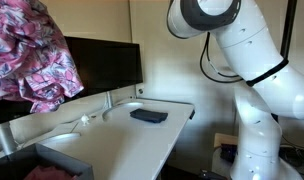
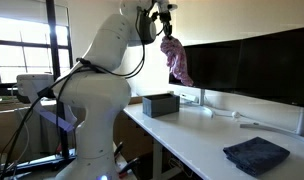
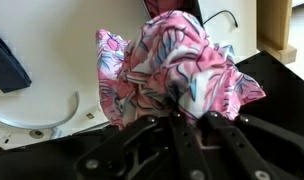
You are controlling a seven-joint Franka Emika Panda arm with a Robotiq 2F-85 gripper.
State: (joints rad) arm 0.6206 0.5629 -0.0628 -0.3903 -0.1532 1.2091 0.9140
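Note:
Next, I release the pink patterned cloth on the white desk (image 1: 112,154) (image 3: 98,14), beside the dark open box.
A pink floral cloth (image 3: 182,60) hangs bunched from my gripper (image 3: 189,118), whose jaws are shut on its top fold. In an exterior view the cloth (image 2: 175,58) dangles high above the white desk (image 2: 192,135), in front of the black monitor (image 2: 242,65), with the gripper (image 2: 164,22) above it. Close to the camera in an exterior view, the same cloth (image 1: 32,50) fills the upper left corner. A dark folded cloth (image 2: 256,155) lies flat on the desk, also seen as a dark folded cloth (image 1: 148,115) and at the wrist view's left edge (image 3: 7,62).
A dark open box (image 2: 160,104) stands on the desk near the robot's base (image 2: 87,120). A box (image 1: 42,165) sits at the lower left with pink fabric inside. The monitor stand's white foot (image 3: 37,120) lies below the cloth. Windows are behind the arm.

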